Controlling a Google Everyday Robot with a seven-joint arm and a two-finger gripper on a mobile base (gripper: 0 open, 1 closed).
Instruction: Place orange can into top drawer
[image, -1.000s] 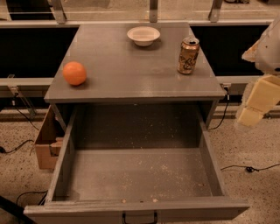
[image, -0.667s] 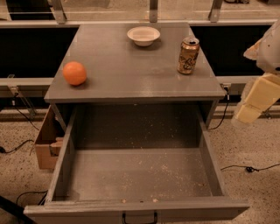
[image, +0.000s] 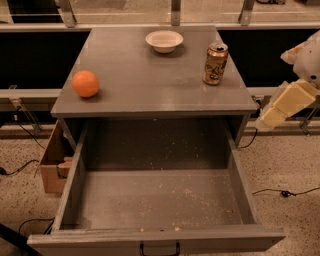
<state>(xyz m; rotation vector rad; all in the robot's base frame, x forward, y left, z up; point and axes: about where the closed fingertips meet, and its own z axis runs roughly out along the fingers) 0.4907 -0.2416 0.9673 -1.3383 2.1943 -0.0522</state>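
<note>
Next, my gripper will go to the middle of the orange can (image: 216, 64), standing on the grey cabinet top, and close there.
The orange can (image: 215, 63) stands upright on the right side of the grey cabinet top (image: 150, 75), copper-orange with a pale patterned label. The top drawer (image: 160, 200) is pulled fully open below the top. Its crumb-speckled floor holds nothing, and a dark handle (image: 159, 248) sits on its front panel. My gripper (image: 286, 104) shows as a cream piece at the right edge, beside the cabinet's right side. It is to the right of the can and lower, apart from it, and holds nothing that I can see.
A round orange fruit (image: 85, 83) lies on the left of the cabinet top. A white bowl (image: 164, 41) sits at the back middle. A cardboard box (image: 51, 162) stands on the floor left of the drawer. Cables run across the speckled floor (image: 290, 165).
My gripper has shifted slightly up and to the left, nearer the cabinet's right edge. The can, fruit, bowl and drawer have not moved.
</note>
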